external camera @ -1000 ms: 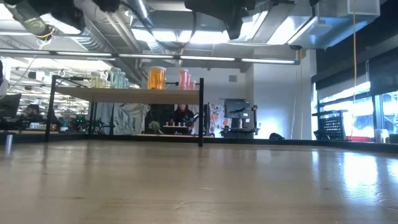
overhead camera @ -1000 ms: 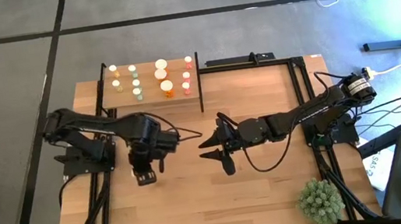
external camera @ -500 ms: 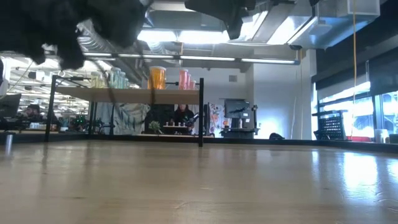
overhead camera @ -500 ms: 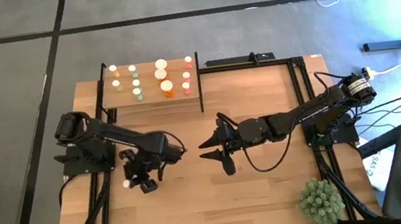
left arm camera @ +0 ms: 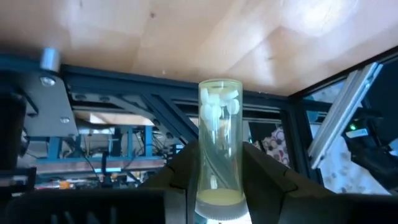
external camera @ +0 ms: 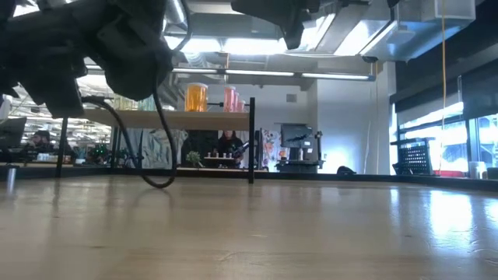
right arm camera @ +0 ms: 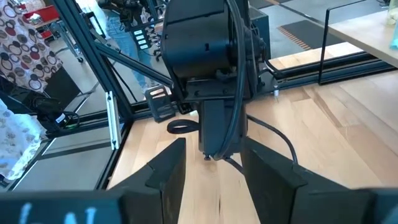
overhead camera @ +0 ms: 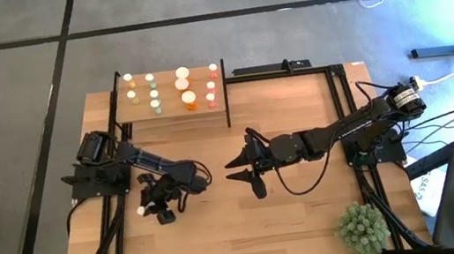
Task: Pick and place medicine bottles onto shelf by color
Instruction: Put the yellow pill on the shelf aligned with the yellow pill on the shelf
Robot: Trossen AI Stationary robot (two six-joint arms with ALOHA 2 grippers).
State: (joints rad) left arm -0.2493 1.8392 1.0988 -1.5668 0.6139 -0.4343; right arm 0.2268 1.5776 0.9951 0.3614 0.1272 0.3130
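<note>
The bare wood (overhead camera: 153,217) lies between the black side rail and my left gripper's fingers. Next, I stand the clear pale bottle there.
The shelf (overhead camera: 173,108) stands at the table's far left and bears several medicine bottles (overhead camera: 187,98), orange, pale green and reddish; the low view shows an orange one (external camera: 196,97) on it. My left gripper (overhead camera: 160,209) hangs low over the table's left part, shut on a clear pale bottle (left arm camera: 218,143) with white pills inside; its white cap (overhead camera: 142,209) shows beside the fingers. My right gripper (overhead camera: 240,171) hovers open at mid table, with nothing between its fingers (right arm camera: 165,171). My left gripper pinches the bottle's round body (left arm camera: 217,180) between its two fingers (left arm camera: 180,171), near the cap end. The far end of the bottle (left arm camera: 219,93) sticks out past the fingertips. The bottle is lifted clear of the table.
A spiky green plant ball (overhead camera: 362,228) sits at the near right corner. Black frame rails (overhead camera: 290,68) run along the table's far and side edges. A loose cable (external camera: 152,175) dangles from the left arm down to the tabletop. Bare wood lies between the grippers and the near edge.
My left gripper has sunk toward the table and drawn a little toward the near left, tipping as it went, with the bottle still between its fingers. In the low view it has come down into the picture's upper left.
</note>
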